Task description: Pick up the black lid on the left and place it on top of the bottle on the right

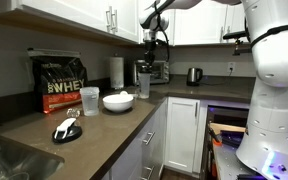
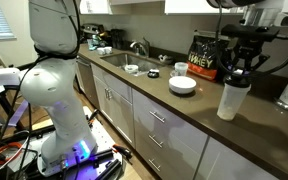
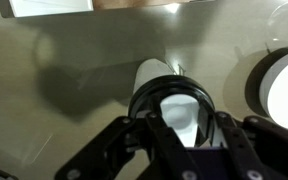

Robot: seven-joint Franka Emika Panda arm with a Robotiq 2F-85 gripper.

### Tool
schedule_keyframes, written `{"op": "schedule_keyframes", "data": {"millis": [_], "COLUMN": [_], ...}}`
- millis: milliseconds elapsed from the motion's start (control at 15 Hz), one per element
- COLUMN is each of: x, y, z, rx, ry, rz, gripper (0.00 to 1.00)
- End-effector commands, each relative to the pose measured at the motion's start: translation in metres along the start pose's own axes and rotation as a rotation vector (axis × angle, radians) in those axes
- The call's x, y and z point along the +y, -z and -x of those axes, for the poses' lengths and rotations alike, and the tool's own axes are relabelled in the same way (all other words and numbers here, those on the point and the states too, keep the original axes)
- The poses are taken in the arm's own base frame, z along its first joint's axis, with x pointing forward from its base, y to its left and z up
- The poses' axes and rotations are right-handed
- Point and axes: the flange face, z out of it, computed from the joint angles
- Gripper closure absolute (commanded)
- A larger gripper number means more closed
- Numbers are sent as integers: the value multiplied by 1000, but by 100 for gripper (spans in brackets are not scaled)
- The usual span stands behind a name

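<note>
My gripper has the black lid. It will let go of the lid on the rim of the tall translucent bottle point(image 1: 144, 70) point(image 3: 172, 106) next to the white bowl.
My gripper point(image 3: 174, 125) is shut on a black lid point(image 3: 170, 84), a round black ring with white showing inside it. It holds the lid right over the tall translucent bottle point(image 3: 152, 70) on the dark counter. In both exterior views the gripper point(image 1: 149, 60) point(image 2: 239, 70) hangs just above the bottle point(image 1: 144, 86) point(image 2: 229, 101). I cannot tell whether the lid touches the bottle's rim. A second, similar black lid with a white cap point(image 1: 66, 130) lies on the counter near the sink point(image 2: 131, 68).
A white bowl point(image 1: 118, 101) point(image 2: 182, 85) point(image 3: 284, 88) stands next to the bottle. A clear cup point(image 1: 89, 101), a black whey bag point(image 1: 60, 83) point(image 2: 204, 57), a paper-towel roll point(image 1: 116, 72), a kettle point(image 1: 194, 75) and wall cabinets overhead are around. The sink point(image 2: 124, 62) is beyond the bowl.
</note>
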Motion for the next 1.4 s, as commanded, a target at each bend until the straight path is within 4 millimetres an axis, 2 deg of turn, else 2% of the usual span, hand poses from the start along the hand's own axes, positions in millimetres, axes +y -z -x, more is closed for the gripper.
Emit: {"op": "schedule_keyframes", "data": {"millis": [0, 1200, 1333], "x": [5, 4, 4], "y": [-2, -21, -15], "z": [-6, -13, -14], "rx": [5, -24, -17], "ry": [-20, -16, -14], "rz": [-10, -21, -15], "gripper": [87, 87, 87]}}
